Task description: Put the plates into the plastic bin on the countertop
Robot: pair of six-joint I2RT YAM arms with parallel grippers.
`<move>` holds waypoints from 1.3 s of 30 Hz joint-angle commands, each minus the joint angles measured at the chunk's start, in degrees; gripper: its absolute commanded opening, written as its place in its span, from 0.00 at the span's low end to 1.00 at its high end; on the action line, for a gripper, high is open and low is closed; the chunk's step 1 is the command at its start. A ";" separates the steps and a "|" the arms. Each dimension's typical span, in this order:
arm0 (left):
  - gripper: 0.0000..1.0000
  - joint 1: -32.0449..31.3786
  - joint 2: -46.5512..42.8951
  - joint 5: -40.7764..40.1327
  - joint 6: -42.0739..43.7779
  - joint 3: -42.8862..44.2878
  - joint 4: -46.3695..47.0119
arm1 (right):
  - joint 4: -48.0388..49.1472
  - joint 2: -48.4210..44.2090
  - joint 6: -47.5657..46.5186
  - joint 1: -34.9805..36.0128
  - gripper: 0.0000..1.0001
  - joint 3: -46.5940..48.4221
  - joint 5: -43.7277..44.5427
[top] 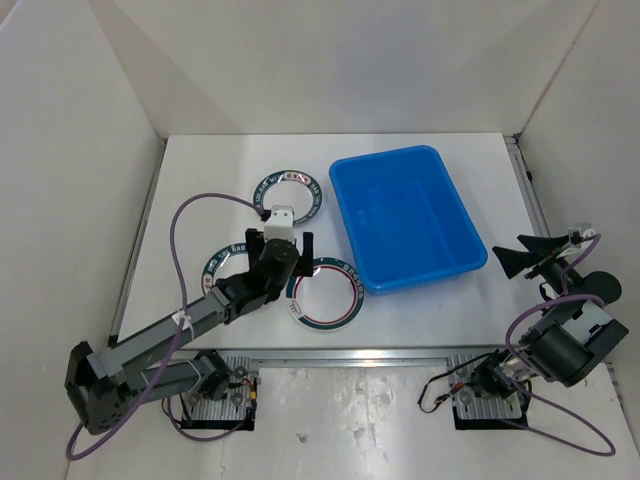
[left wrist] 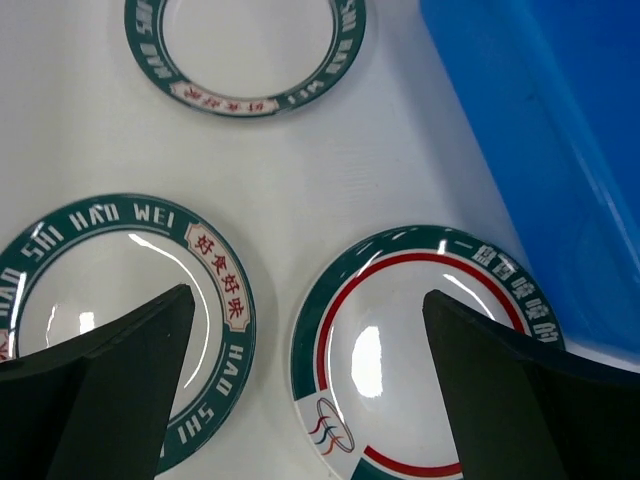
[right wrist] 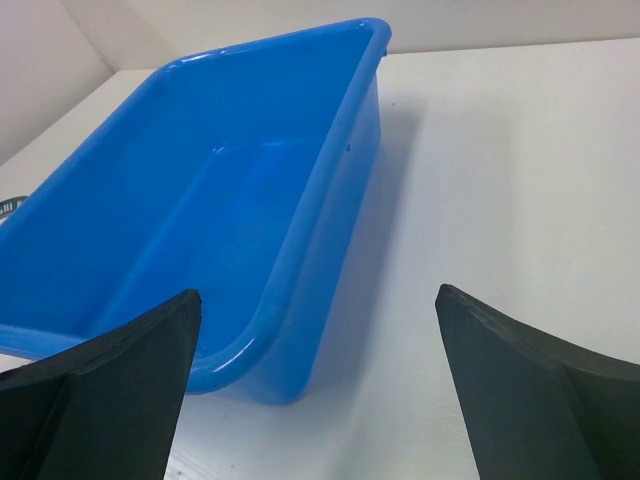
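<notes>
The back plate lies flat and my left gripper points straight down, so next I tilt it low to take the plate's edge (top: 258, 198) farthest from the bin.
Three green-rimmed plates lie on the white countertop (top: 200, 165), left of the blue plastic bin (top: 405, 215). One is at the back (top: 290, 196), one on the left (top: 222, 264), partly under my left arm, and one with a red inner ring (top: 325, 293) sits near the bin's front corner. My left gripper (top: 282, 243) is open and empty, hovering above them. In the left wrist view it (left wrist: 308, 293) straddles the gap between the left plate (left wrist: 100, 270) and the red-ring plate (left wrist: 420, 340). My right gripper (top: 520, 258) is open and empty, right of the bin (right wrist: 230, 200), which is empty.
White walls close the table at the back and both sides. A metal rail (top: 350, 352) runs along the near edge, with both arm bases below it. A purple cable (top: 180, 225) loops over the left side of the table. The back plate (left wrist: 345, 50) and bin wall (left wrist: 560, 150) show in the left wrist view.
</notes>
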 commanded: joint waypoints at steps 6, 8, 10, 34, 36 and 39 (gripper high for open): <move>1.00 0.81 -5.51 -3.37 8.03 -4.92 8.49 | 16.03 -1.26 -1.29 -0.03 1.00 -0.03 -0.85; 1.00 2.48 -4.98 -2.84 11.55 -6.24 11.74 | 16.03 -1.17 -1.29 -0.03 1.00 -0.03 -0.85; 1.00 4.85 -3.49 -2.41 13.66 -7.56 15.95 | 16.03 -1.26 -1.29 0.06 1.00 -0.03 -0.85; 0.70 28.68 6.89 15.61 6.03 -9.14 32.14 | 16.03 -1.26 -1.29 -0.03 1.00 -0.03 -0.85; 0.74 29.21 7.41 16.66 5.06 -9.49 33.90 | 16.03 -1.26 -1.29 -0.03 1.00 -0.03 -0.85; 0.76 29.38 7.94 17.89 4.01 -10.37 36.88 | 16.03 -1.26 -1.29 -0.03 1.00 -0.03 -0.85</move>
